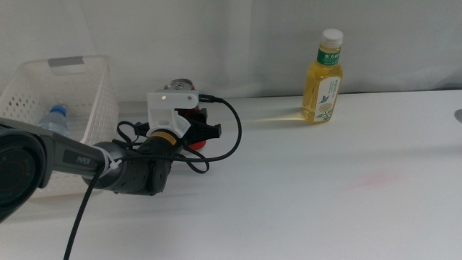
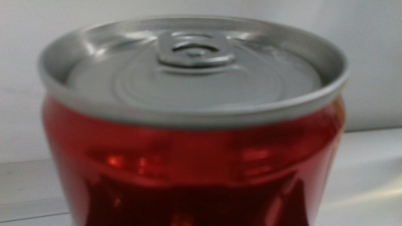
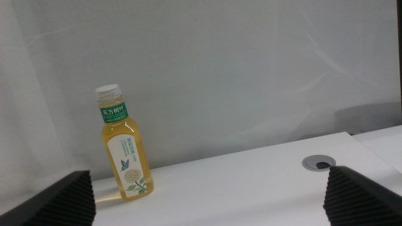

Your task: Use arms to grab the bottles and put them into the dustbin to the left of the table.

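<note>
The robot's left gripper should release the red soda can inside the white dustbin (image 1: 86,121), beside the water bottle with the blue cap.
My left gripper (image 1: 204,130) reaches in from the left and is shut on the slim red soda can (image 1: 196,143), which stands on the table (image 1: 303,195) just right of the basket (image 1: 79,83). The can (image 2: 188,157) fills the left wrist view, its red side smooth, with dark reflections low down; the jaws themselves are hidden there. A small clear water bottle (image 1: 54,119) with a blue cap lies inside the white basket. The yellow-drink bottle (image 1: 323,79) stands upright at the back of the table, also seen as the bottle (image 3: 127,154) in the right wrist view. My right gripper (image 3: 207,199) waits open, out of the middle view.
A white wall or curtain runs along the table's back edge. A grey cable hatch (image 3: 317,163) sits in the tabletop to the right of the yellow bottle, and shows at the middle view's right edge as the hatch (image 1: 458,114). A black cable (image 1: 231,133) loops beside the left wrist.
</note>
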Controlling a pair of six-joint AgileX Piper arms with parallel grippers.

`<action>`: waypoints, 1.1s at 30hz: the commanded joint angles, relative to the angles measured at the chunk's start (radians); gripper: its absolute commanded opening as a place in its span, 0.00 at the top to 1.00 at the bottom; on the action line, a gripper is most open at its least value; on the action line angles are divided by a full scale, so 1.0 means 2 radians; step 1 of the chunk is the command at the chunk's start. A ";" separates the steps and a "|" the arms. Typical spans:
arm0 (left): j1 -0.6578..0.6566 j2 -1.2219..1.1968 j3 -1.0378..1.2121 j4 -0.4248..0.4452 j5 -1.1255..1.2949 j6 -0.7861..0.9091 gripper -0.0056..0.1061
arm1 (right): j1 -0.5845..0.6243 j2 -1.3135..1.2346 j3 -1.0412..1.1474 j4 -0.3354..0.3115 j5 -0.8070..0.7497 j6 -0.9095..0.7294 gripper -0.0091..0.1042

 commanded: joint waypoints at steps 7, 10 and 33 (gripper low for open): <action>0.000 -0.069 -0.018 0.026 0.073 0.014 0.98 | -0.002 -0.002 0.003 -0.005 -0.004 -0.004 0.05; 0.000 -0.109 -0.018 0.026 0.100 0.036 0.98 | -0.002 -0.002 0.003 -0.005 -0.004 -0.004 0.05; 0.152 -0.405 -0.018 0.023 0.477 0.125 0.98 | -0.002 -0.002 0.003 -0.005 -0.004 -0.004 0.05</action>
